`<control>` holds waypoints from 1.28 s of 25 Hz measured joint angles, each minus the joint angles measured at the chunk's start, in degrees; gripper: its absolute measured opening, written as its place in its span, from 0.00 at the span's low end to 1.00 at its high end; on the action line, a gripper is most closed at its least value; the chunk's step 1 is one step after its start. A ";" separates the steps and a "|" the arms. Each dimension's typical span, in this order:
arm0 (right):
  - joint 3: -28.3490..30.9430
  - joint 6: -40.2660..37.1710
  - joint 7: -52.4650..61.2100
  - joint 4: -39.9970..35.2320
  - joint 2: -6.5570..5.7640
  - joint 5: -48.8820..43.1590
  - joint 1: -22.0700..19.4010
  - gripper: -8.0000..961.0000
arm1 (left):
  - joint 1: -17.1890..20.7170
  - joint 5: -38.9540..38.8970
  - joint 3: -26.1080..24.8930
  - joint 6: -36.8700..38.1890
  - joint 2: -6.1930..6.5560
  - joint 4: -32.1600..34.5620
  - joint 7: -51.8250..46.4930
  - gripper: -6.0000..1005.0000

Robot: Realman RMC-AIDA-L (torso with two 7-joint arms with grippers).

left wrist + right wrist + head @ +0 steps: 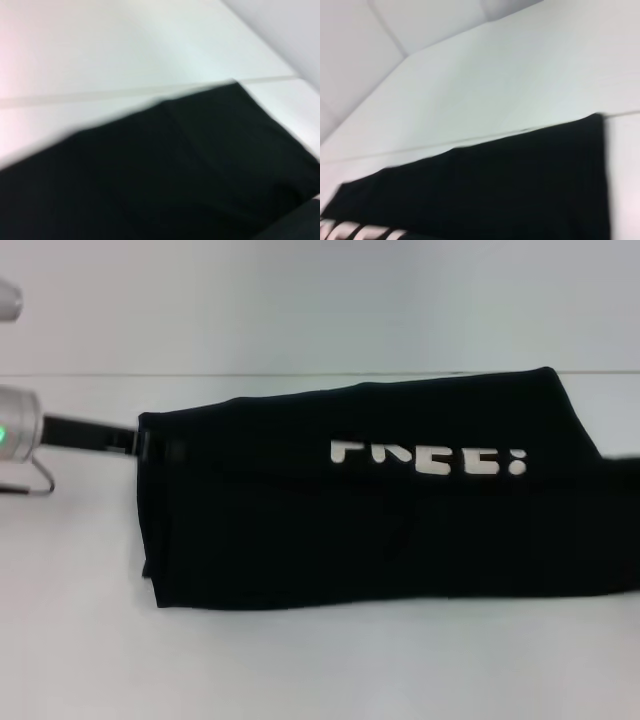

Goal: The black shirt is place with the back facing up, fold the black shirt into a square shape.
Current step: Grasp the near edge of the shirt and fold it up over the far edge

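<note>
Next, my left gripper lets go of the black shirt's lifted corner at the shirt's far edge [206, 394] [51, 138], close to the table seam.
The black shirt [380, 530] lies as a long band across the white table, with part of its white "FREE!" lettering [430, 458] showing and the tops of the letters cut off by a fold. My left gripper [150, 445] reaches in from the left and is shut on the shirt's far left corner. A dark shape at the shirt's right end looks like my right gripper [622, 456], but it merges with the cloth. The left wrist view shows only black shirt cloth [175, 175] on the table, and the right wrist view [510, 190] also shows part of the white lettering.
The white table [300, 670] extends in front of and behind the shirt. A seam line [200, 374] runs across the table near its far side, with a pale wall beyond. My left arm's silver wrist [15, 435] sits at the left edge.
</note>
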 joint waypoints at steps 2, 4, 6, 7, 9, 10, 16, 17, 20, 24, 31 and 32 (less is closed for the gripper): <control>-0.48 5.82 0.97 2.31 -0.18 -0.16 2.13 0.04 | -1.04 0.00 1.92 -5.81 -0.36 -0.76 -0.77 0.01; -1.08 11.37 1.34 4.39 -0.17 -0.26 4.61 0.04 | -1.87 0.00 4.32 -11.63 -1.15 -1.66 -1.02 0.01; -1.67 15.58 1.41 5.46 0.20 -0.27 6.76 0.04 | -2.60 0.00 6.72 -16.43 -1.73 -2.69 -1.17 0.01; -2.27 17.94 1.39 6.12 0.55 -0.28 7.89 0.04 | -2.98 0.02 8.14 -19.38 -2.00 -3.43 -1.21 0.01; -3.62 23.00 1.37 7.31 1.17 -0.26 10.25 0.04 | -3.56 0.02 10.54 -24.29 -2.41 -4.68 -1.26 0.00; -4.31 25.34 1.37 7.90 1.50 -0.21 11.31 0.04 | -3.75 0.02 11.26 -25.96 -2.53 -5.04 -1.29 0.01; -7.98 37.74 0.91 9.21 3.66 0.02 16.78 0.04 | -5.05 0.02 13.48 -35.15 -3.39 -6.42 -0.92 0.01; -8.32 39.05 0.91 9.22 3.94 0.05 17.36 0.04 | -5.28 0.02 13.56 -35.89 -3.43 -6.45 -0.91 0.01; -8.42 41.15 0.74 9.23 4.18 0.07 18.60 0.04 | -5.94 0.02 13.82 -37.53 -3.45 -6.52 -0.91 0.01; -8.47 41.95 0.60 9.23 4.17 0.07 19.48 0.04 | -6.32 -0.08 13.87 -38.15 -3.41 -6.55 -1.25 0.01; -8.26 42.89 0.49 9.86 4.45 0.19 19.76 0.04 | -6.46 0.03 13.92 -38.47 -3.83 -6.59 -0.85 0.01; -8.24 43.16 0.47 10.17 4.56 0.20 19.80 0.05 | -6.48 0.07 13.93 -38.72 -4.03 -6.61 -0.61 0.01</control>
